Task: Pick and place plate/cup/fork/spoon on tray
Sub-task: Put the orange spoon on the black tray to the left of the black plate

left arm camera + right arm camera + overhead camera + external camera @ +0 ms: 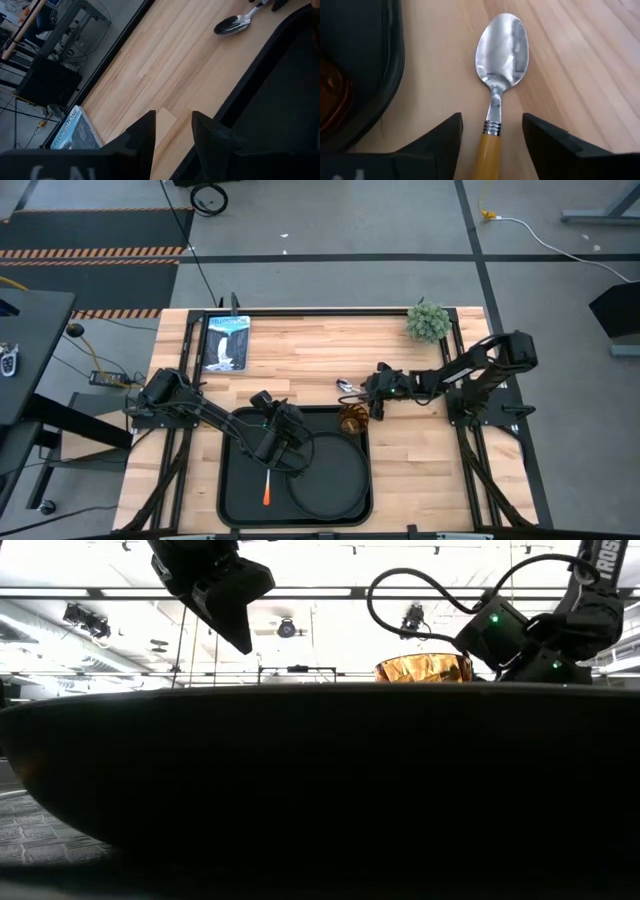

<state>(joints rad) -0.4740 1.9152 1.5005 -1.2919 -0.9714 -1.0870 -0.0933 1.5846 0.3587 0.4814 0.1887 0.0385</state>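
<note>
I have my right gripper around the spoon's yellowish handle, so it should grip the spoon's neck (495, 104) near the spoon's bowl, to leave the handle free for my left gripper.
The black tray (240, 500) lies at the table's near middle. The round black plate (330, 475) and the fork (268, 488) with its reddish handle lie in it, and the amber cup (352, 420) stands in its far right corner. The spoon (348, 387) lies on the wood just beyond the tray, its bowl (502, 47) pointing away from my right gripper. My right gripper (492, 125) is open, low over the table, with one finger on each side of the spoon's yellowish handle (487, 150), apart from it. My left gripper (172, 132) is open and empty above the tray's far left part.
A small green plant (428, 321) stands at the table's far right corner. A book or tablet with a picture (225, 343) lies at the far left. In the low view the tray's dark wall (320, 780) fills the foreground, with the cup (423, 668) behind it.
</note>
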